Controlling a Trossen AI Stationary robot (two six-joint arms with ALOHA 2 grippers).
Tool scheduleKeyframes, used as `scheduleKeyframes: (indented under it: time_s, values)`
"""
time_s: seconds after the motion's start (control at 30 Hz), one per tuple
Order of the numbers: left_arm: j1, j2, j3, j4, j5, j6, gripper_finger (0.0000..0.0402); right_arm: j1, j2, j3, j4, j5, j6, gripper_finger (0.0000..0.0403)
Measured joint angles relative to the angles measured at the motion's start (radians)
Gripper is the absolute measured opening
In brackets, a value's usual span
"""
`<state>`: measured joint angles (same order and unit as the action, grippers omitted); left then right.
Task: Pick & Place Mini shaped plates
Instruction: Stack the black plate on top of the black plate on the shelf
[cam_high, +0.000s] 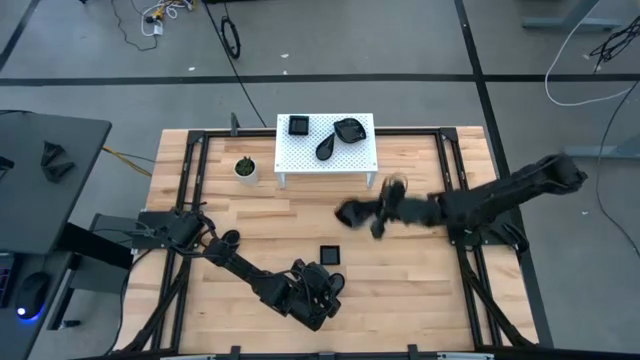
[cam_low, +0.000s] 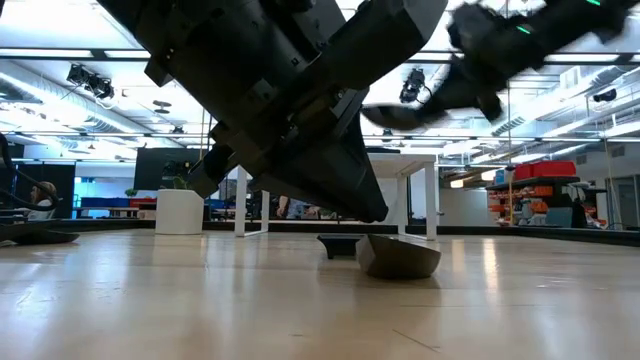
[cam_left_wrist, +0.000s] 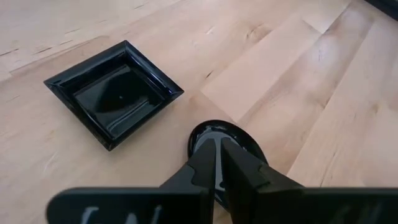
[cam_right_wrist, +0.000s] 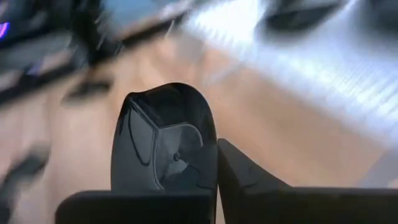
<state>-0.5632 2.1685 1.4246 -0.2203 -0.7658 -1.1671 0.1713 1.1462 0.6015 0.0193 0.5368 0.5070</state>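
My right gripper will let go of the rounded plate on top of the matching rounded plate (cam_high: 349, 131) (cam_right_wrist: 384, 12) on the white perforated stand.
Several glossy black mini shaped plates show. A square one (cam_high: 298, 125), a rounded one (cam_high: 347, 130) and a teardrop one (cam_high: 326, 148) lie on the white perforated stand (cam_high: 362, 158). Another square plate (cam_left_wrist: 115, 93) lies flat on the table. Just short of it, my left gripper (cam_left_wrist: 219, 152) is shut and empty above a teardrop plate (cam_left_wrist: 214, 134) near the table's front edge. My right gripper (cam_high: 365, 212) is shut on a rounded plate (cam_right_wrist: 163, 140), in the air at mid-table, right of centre. My left gripper hovers over the teardrop plate with nothing (cam_left_wrist: 217, 144) between its two fingers, slanting down from above. The plate's underside (cam_low: 400, 262) rests on the table. My right gripper has the rounded plate by its edge (cam_right_wrist: 208, 171), pinched between its two fingers. This plate (cam_low: 398, 115) is lifted clear, well above the table.
A small white pot with a green plant (cam_high: 245, 168) stands left of the stand. Black frame rails (cam_high: 190, 170) run along the table's left and right sides. Bare wood (cam_high: 420, 280) lies at the front right.
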Motion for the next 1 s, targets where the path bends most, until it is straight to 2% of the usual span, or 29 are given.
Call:
scheduleKeyframes:
  time_s: [0.2,0.33,0.5,0.67,0.83,1.0]
  values:
    - [0.0,0.0,0.0,0.014,0.0,0.0,0.0028,-0.318,-0.013,0.195,-0.044,-0.016,-0.152,0.0003]
    - [0.0,0.0,0.0,0.03,-0.002,0.0,0.0028,-0.538,0.034,0.298,-0.074,-0.176,-0.147,0.0003]
    - [0.0,0.0,0.0,0.03,-0.027,0.001,0.0028,-0.735,0.144,0.37,-0.083,-0.345,-0.14,0.0003]
    - [0.0,0.0,0.0,0.036,-0.026,0.0,0.0028,-0.838,0.272,0.397,-0.068,-0.514,-0.107,0.0002]
    - [-0.002,0.0,0.0,0.062,-0.025,0.0,0.0028,-0.883,0.332,0.398,-0.083,-0.564,-0.116,0.0008]
    - [-0.002,0.0,0.0,0.075,-0.024,0.0,0.0028,-0.897,0.332,0.398,-0.099,-0.598,-0.142,0.0026]
